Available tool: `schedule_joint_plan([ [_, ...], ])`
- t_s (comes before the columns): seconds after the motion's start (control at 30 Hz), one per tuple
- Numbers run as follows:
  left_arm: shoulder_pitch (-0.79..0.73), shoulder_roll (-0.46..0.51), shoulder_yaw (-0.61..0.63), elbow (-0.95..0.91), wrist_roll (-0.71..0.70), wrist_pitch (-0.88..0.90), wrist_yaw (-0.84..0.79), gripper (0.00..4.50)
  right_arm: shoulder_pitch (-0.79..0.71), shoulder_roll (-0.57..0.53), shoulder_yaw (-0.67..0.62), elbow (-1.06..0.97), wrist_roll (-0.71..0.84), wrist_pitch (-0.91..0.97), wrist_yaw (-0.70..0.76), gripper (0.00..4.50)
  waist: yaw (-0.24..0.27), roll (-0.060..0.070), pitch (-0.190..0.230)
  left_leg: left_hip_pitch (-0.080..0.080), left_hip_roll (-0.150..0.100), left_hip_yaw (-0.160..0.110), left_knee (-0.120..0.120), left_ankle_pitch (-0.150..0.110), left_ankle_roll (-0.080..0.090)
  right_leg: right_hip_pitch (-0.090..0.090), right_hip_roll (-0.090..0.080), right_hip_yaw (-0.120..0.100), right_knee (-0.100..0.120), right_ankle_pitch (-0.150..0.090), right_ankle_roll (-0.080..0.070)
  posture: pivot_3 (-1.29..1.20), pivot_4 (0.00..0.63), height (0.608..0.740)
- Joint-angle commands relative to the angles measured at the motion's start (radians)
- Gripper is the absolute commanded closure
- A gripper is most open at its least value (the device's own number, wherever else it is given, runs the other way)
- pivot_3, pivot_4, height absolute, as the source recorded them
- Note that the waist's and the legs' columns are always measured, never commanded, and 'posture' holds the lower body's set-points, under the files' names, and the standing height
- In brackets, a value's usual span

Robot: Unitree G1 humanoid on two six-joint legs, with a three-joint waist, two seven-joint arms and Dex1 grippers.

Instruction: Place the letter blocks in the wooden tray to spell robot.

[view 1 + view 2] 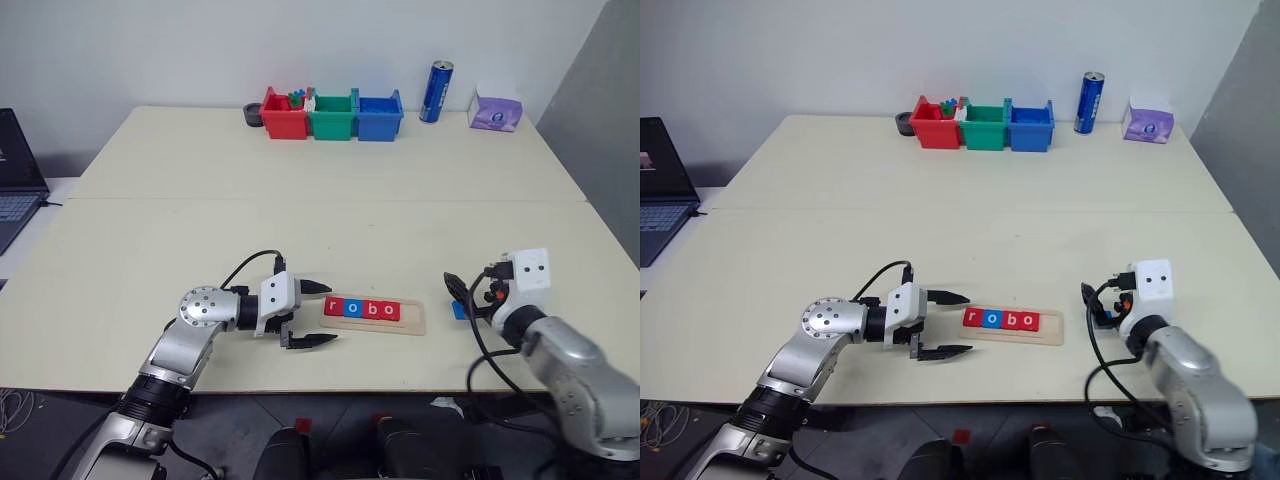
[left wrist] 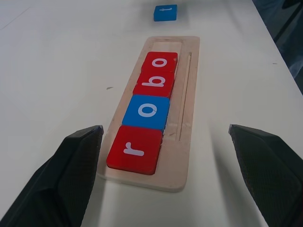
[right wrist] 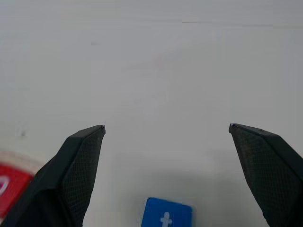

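The fingers of my right gripper point across the row, so they should turn along the tray and grip the t block's top and bottom edges (image 1: 459,310), clear of the red o.
The wooden tray (image 1: 412,321) lies near the table's front edge. It holds several letter blocks in a row: red r (image 1: 333,307), blue o (image 1: 351,308), red b (image 1: 370,310), red o (image 1: 389,311). The tray's right end is bare. A blue letter block t (image 3: 165,215) lies flat on the table just right of the tray (image 2: 186,156). My right gripper (image 3: 166,126) hovers over the t block, open, with nothing between its fingers. At the tray's left end my left gripper (image 1: 331,313) points along the row, also open and holding nothing.
Red (image 1: 283,118), green (image 1: 332,120) and blue (image 1: 379,120) bins stand at the table's far edge, beside a black round object (image 1: 253,115). A blue can (image 1: 436,91) and a purple pack (image 1: 496,112) stand to their right. A laptop (image 1: 15,180) sits off the left side.
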State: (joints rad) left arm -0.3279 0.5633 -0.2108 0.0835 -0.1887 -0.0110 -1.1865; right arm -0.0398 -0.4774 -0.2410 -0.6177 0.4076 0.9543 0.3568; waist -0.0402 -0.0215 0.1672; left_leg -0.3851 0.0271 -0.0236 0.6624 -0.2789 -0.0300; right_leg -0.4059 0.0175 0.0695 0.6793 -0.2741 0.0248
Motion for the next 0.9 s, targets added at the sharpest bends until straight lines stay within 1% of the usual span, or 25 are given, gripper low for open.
schedule_joint_plan([
  [0.03,-0.015,-0.004,-0.003,-0.009,0.003,-0.020,0.002,0.00,0.075,-0.247,0.049,0.004,0.002,-0.132,0.290,0.04,0.002,0.000,0.000,0.000,0.000,0.000,0.000,0.000,0.000,0.000,0.000,0.000,-0.001,0.000,0.000,0.00,0.150,0.740],
  [0.1,-0.021,-0.006,-0.005,-0.004,0.005,-0.022,-0.001,0.00,0.108,-0.367,0.087,0.052,-0.032,-0.230,0.406,0.04,0.005,-0.001,0.001,-0.001,-0.001,0.000,0.000,0.000,0.000,0.000,0.000,-0.001,-0.001,0.000,0.000,0.00,0.150,0.740],
  [0.13,-0.024,-0.008,-0.006,-0.001,0.006,-0.023,-0.002,0.00,0.109,-0.408,0.103,0.088,-0.041,-0.274,0.451,0.04,0.006,-0.001,0.001,0.000,-0.001,0.001,0.000,0.000,0.000,0.000,0.000,-0.001,-0.001,0.000,0.000,0.00,0.150,0.740],
  [0.23,-0.029,-0.010,-0.007,0.002,0.009,-0.024,-0.005,0.00,0.067,-0.469,0.144,0.206,-0.075,-0.384,0.537,0.04,0.005,-0.003,0.002,0.000,-0.001,0.002,0.001,0.000,0.000,0.001,0.001,-0.001,0.000,0.000,0.000,0.00,0.150,0.740],
  [0.47,-0.035,-0.008,-0.009,0.004,0.010,-0.025,-0.007,0.00,-0.072,-0.506,0.240,0.431,-0.156,-0.545,0.663,0.04,0.007,-0.004,0.003,0.001,0.000,0.002,0.001,0.000,0.000,0.001,0.002,0.000,0.000,0.000,0.000,0.00,0.150,0.740],
  [0.6,-0.033,-0.004,-0.007,-0.001,0.009,-0.022,-0.004,0.00,-0.162,-0.493,0.296,0.522,-0.165,-0.560,0.736,0.04,0.007,-0.004,0.003,0.001,0.000,0.001,0.001,0.000,0.000,0.001,0.001,0.000,0.000,0.000,0.000,0.00,0.150,0.740],
  [0.83,-0.019,0.002,-0.003,-0.019,0.007,-0.014,0.003,0.00,-0.243,-0.466,0.357,0.627,-0.200,-0.581,0.783,0.04,0.009,-0.004,0.004,0.001,0.000,0.001,0.001,0.000,0.000,0.001,0.000,0.000,0.000,0.001,-0.001,0.00,0.150,0.740],
  [0.9,-0.014,0.005,-0.002,-0.024,0.007,-0.013,0.005,0.00,-0.250,-0.466,0.367,0.640,-0.207,-0.583,0.798,0.42,0.009,-0.004,0.004,0.001,0.000,0.001,0.001,0.000,0.000,0.001,0.000,0.000,0.000,0.001,-0.001,0.00,0.150,0.740],
])
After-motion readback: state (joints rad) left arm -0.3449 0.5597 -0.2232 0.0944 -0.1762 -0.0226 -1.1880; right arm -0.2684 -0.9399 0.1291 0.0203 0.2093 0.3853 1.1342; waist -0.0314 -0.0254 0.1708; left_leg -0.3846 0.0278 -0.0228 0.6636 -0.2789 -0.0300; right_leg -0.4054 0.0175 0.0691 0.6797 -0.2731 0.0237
